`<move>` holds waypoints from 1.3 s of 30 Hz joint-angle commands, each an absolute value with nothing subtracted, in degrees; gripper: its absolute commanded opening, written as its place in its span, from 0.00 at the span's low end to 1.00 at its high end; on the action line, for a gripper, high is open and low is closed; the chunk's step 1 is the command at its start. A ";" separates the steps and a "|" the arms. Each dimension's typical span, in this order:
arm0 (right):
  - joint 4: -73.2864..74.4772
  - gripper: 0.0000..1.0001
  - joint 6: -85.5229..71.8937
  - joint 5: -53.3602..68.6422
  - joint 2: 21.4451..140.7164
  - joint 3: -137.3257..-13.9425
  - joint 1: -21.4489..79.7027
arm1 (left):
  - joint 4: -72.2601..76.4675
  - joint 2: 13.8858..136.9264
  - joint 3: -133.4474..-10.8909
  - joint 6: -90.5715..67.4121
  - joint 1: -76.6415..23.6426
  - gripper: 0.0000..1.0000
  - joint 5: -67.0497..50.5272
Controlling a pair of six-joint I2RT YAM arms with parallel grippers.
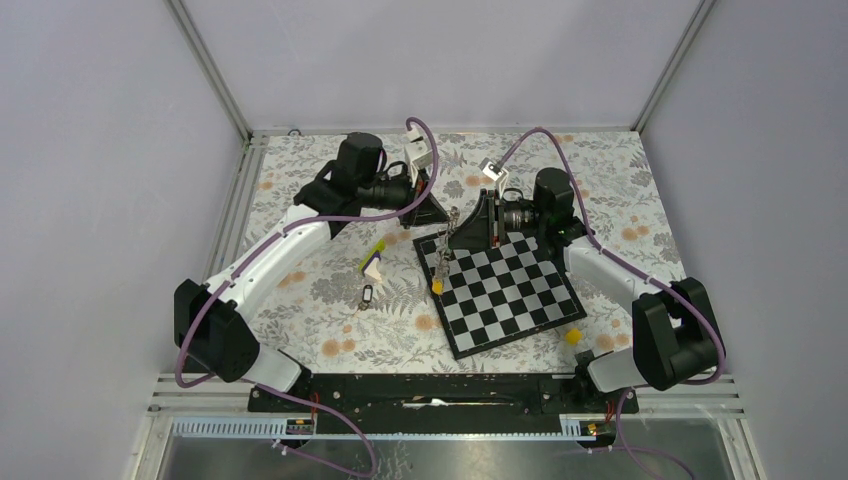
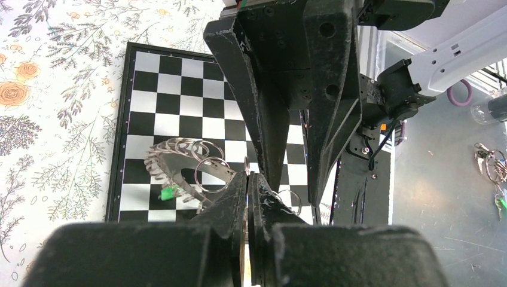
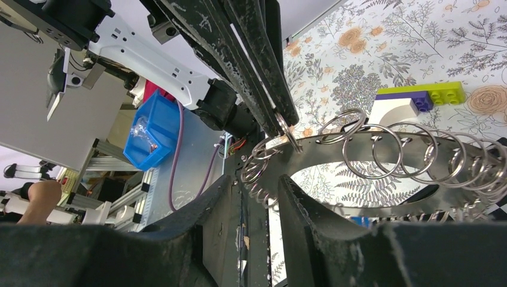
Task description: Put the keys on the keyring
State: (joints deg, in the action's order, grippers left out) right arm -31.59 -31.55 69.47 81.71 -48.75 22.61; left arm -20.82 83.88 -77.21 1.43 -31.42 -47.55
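Observation:
I can see my right gripper's fingers straddle the keyring's end close by my left gripper, so next I back it off and take a small wire ring farther (image 3: 373, 151) along.
The keyring (image 1: 447, 245) (image 2: 179, 169) (image 3: 388, 173), a flat grey ring with many small wire rings through its rim, is tilted up over the chessboard's far-left corner. My left gripper (image 1: 449, 222) (image 2: 247, 176) (image 3: 290, 125) is shut on one small wire ring at its rim. My right gripper (image 1: 454, 238) (image 3: 257, 182) straddles the rim, jaws apart, with a gap on one side. A green key (image 2: 169, 192) and a bit of a blue key head (image 3: 361, 220) hang from the keyring. A yellow key (image 1: 437, 286) hangs from it. A black key (image 1: 367, 297) lies alone on the floral cloth.
The chessboard (image 1: 510, 300) lies at an angle under both grippers. A lime-and-white wedge (image 1: 373, 262) (image 3: 412, 101) sits left of it. A small yellow block (image 1: 572, 336) rests by the board's near-right corner. The right gripper's fingers (image 2: 269, 107) fill the left wrist view.

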 commanded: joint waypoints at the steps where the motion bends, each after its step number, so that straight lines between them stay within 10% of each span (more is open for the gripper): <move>1: -33.44 0.42 -32.34 68.24 82.30 -49.97 23.12 | -16.86 83.86 -77.64 1.60 -31.94 0.00 -46.56; 22: -32.76 0.12 -33.52 66.55 83.63 -50.46 23.27 | -17.93 83.49 -77.23 3.60 -32.48 0.00 -44.45; 31: -31.04 0.28 -30.08 67.96 83.06 -50.50 23.12 | -18.02 83.46 -77.42 3.38 -32.52 0.00 -43.98; 39: 12.80 0.29 15.96 64.40 77.94 -63.70 23.20 | -18.53 84.19 -79.13 0.20 -32.52 0.00 -43.95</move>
